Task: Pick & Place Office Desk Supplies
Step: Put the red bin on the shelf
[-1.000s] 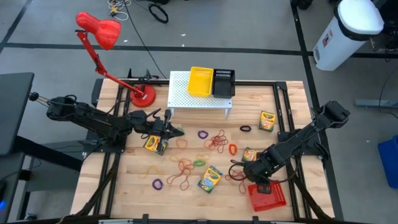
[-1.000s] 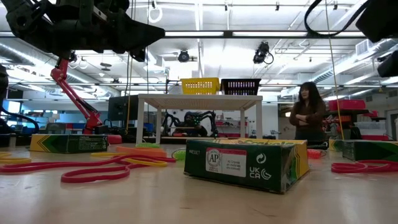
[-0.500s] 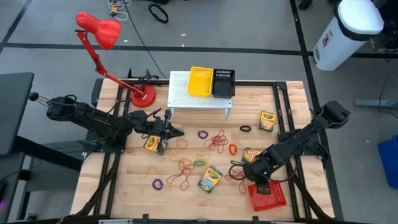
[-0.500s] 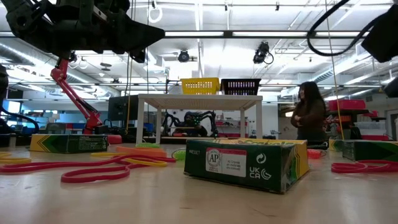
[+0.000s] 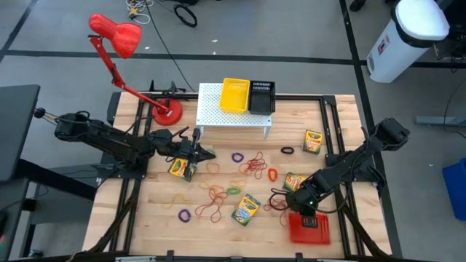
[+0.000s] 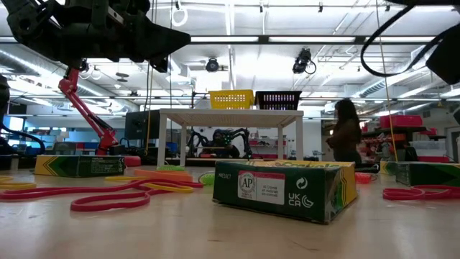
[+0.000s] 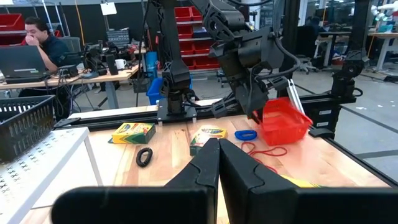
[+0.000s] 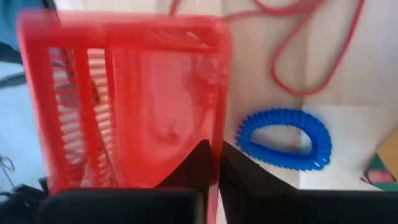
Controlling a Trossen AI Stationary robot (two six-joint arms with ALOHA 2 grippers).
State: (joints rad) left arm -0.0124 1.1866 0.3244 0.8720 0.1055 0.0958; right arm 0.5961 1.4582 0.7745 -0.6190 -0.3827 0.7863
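The robot's right gripper needs to let go of the red basket between the far purple band and the crayon box [image 5: 222,169] by the left gripper. The basket is now at the front.
Several yellow-and-green crayon boxes lie flat on the wooden table: one [image 5: 182,169] under my left arm, one [image 5: 246,209] near the middle front, and two [image 5: 293,180] [image 5: 313,140] on the right. Thin rubber bands [image 5: 255,164] in several colours lie loose between them, and a blue coiled band [image 8: 283,140] lies beside a red basket [image 5: 309,227] at the front right. My right gripper [image 5: 304,211] is shut on that basket. My left gripper [image 5: 210,154] hovers shut and level above the table's left middle, touching nothing. My right gripper pinches the red basket's side wall [image 8: 214,93] at its rim, with one finger [image 8: 193,165] inside the basket and the other [image 8: 239,171] outside. The fingers slant down from above. Whether the basket is clear of the table I cannot tell.
A white perforated rack [image 5: 218,116] stands at the far middle with a yellow basket [image 5: 234,94] and a black basket [image 5: 262,96] on it. A red desk lamp [image 5: 116,36] stands at the far left. A person walks in the room behind the table.
My right gripper has sunk a little toward the red basket and shut on its side wall. The basket has turned slightly and shifted a little toward the table's left. The person in the background has walked on.
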